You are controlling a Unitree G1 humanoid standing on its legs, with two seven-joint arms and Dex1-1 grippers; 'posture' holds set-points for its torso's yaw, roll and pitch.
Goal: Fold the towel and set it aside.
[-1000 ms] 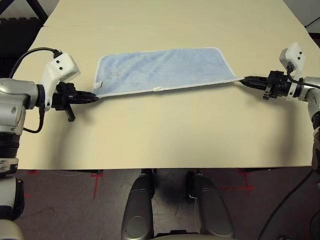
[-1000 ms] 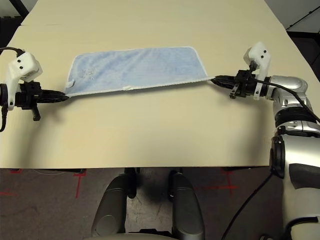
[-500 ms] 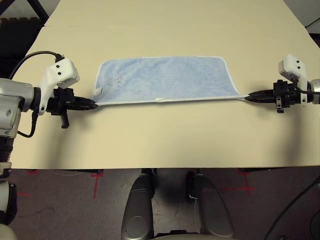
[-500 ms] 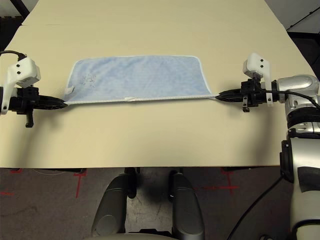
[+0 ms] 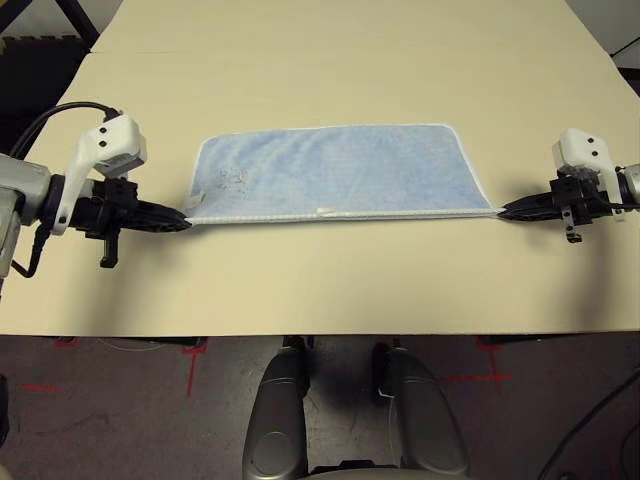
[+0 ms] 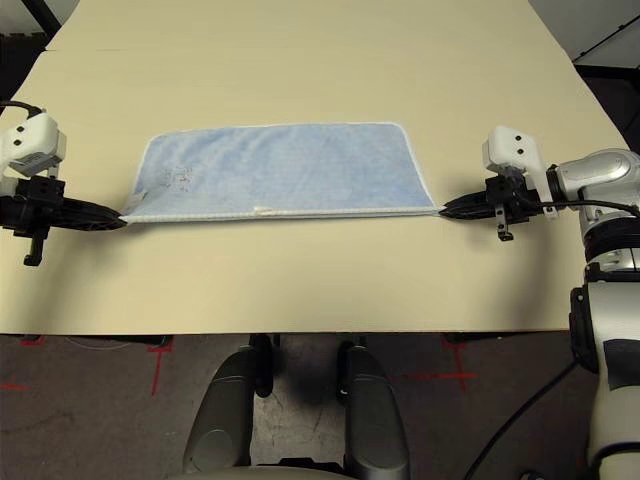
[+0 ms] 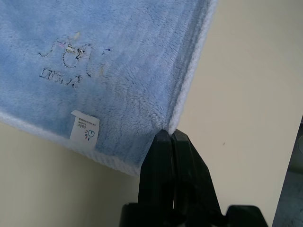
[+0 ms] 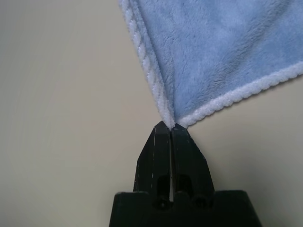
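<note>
Next, my left gripper lets go of the towel's near corner once I have it at the towel's far corner on the white tag's side [image 5: 201,137].
The towel [image 5: 335,170], light blue with white stitched edging, lies stretched flat across the middle of the table. A dark scribble mark [image 7: 64,59] and a small white tag [image 7: 85,129] sit near its left end. My left gripper [image 5: 184,221] is shut on the towel's near left corner, its fingers [image 7: 169,156] pinching the edging. My right gripper [image 5: 503,212] is shut on the near right corner, fingers [image 8: 168,151] closed on the white hem. The near edge is pulled taut between the two grippers.
The beige table [image 5: 330,290] has bare room in front of and behind the towel. Its front edge runs well below the grippers, with the floor and red tape marks [image 5: 190,365] beyond it.
Both grippers have drawn the towel's near corners toward the table's front edge and further apart. The towel has slid nearer and now lies straighter and taut.
</note>
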